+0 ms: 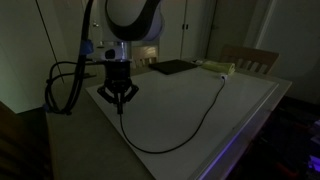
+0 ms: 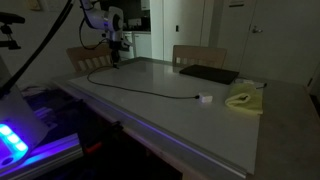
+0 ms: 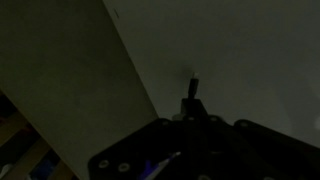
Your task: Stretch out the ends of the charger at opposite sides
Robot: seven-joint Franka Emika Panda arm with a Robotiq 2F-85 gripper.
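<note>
Next, I let go of the dark cable tip on the brown strip [image 1: 76,134] [image 3: 82,115] next to the edge of the white table with my gripper.
The charger is a long thin black cable [image 1: 190,128] lying in a curve across the white table [image 1: 250,110]. Its small white plug block [image 2: 205,99] rests on the table next to the pale green cloth [image 2: 243,97]. My gripper [image 1: 122,104] stands at the left side of the table in exterior view 1 and at its far left end in exterior view 2 [image 2: 115,58], with its fingers together on the cable's thin dark end. In the wrist view the gripper [image 3: 192,106] is shut and the dark cable tip [image 3: 192,86] sticks out beyond the fingers. The room is very dark.
A flat black rectangular pad [image 1: 172,67] lies at the back of the table, beside the pale green cloth [image 1: 215,68]. Wooden chairs [image 2: 198,55] stand behind the table. The table edge [image 3: 130,70] runs close beside the gripper. Robot hoses [image 1: 65,90] hang off that corner.
</note>
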